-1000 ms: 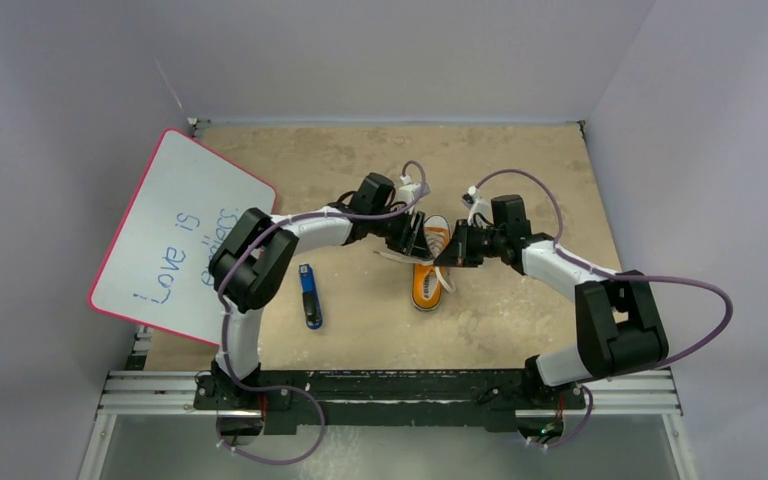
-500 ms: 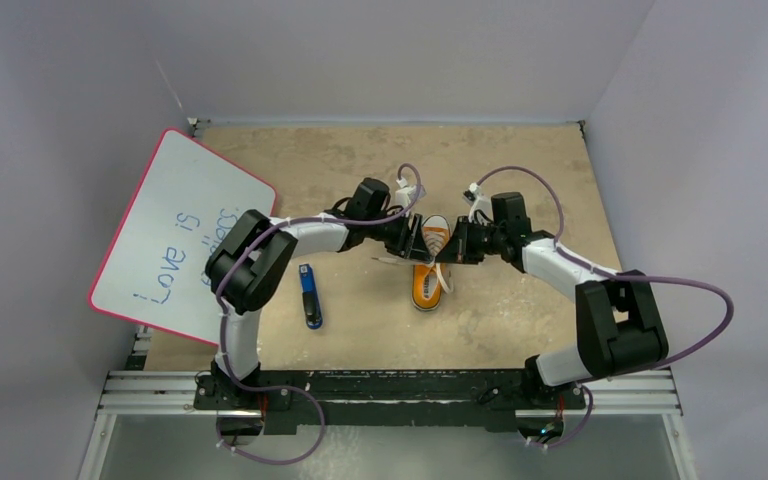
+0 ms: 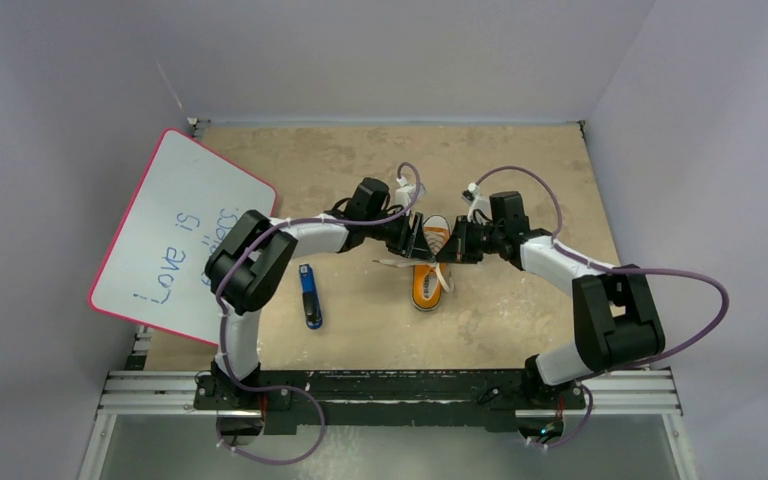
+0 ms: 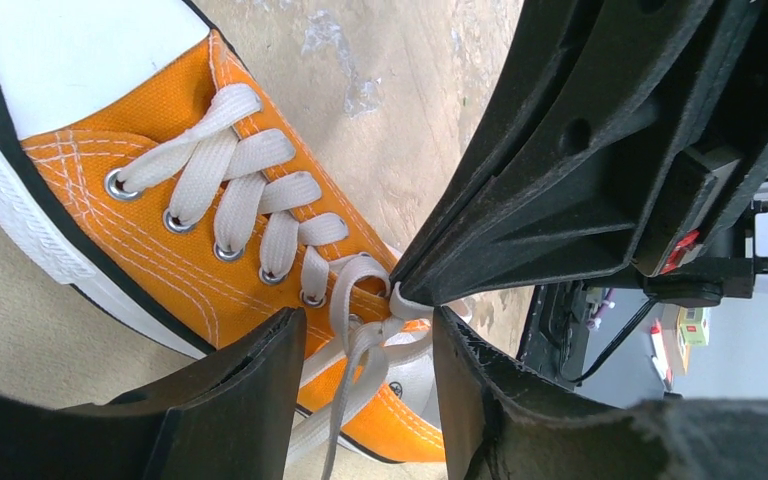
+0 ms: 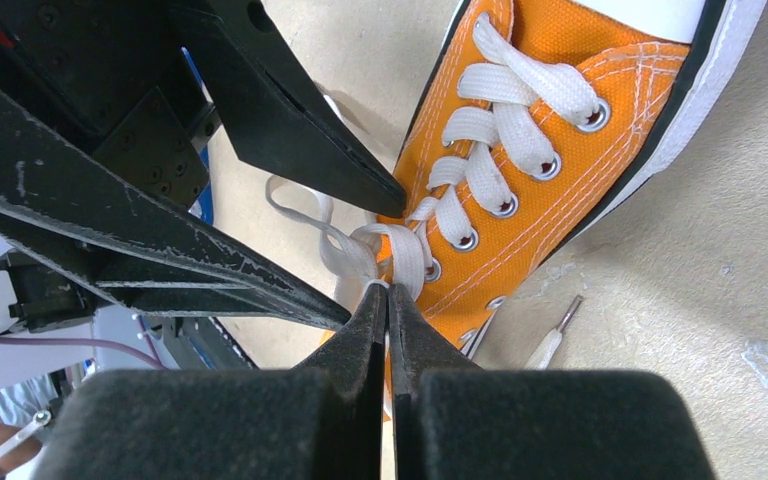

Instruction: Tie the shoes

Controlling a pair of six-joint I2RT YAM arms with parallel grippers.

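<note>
Next, my left gripper closes on the crossing [image 4: 367,336] before my right gripper opens, as only my right gripper pinches the lace loop and the laces cross loosely.
The orange shoe [image 3: 425,286] lies mid-table with its white toe cap towards the far wall; its eyelets and crossed white laces [image 4: 260,200] fill the left wrist view. My right gripper [image 5: 388,292] is shut on a white lace loop just over the tongue, and shows from the other side as the right gripper [image 4: 400,293]. My left gripper [image 4: 368,318] stands open, its fingers [image 4: 260,380] either side of the half-knotted laces [image 4: 375,340] without touching them. From above, the left gripper [image 3: 417,240] and right gripper [image 3: 448,250] meet over the shoe.
A blue-and-black stapler [image 3: 309,296] lies left of the shoe. A pink-edged whiteboard [image 3: 175,235] leans off the table's left side. A loose lace tip [image 5: 550,345] rests on the table beside the sole. Walls close in the far and side edges.
The right gripper has drifted slightly towards the far wall over the shoe. The left jaws have spread a little wider. The right gripper stays shut on the lace.
</note>
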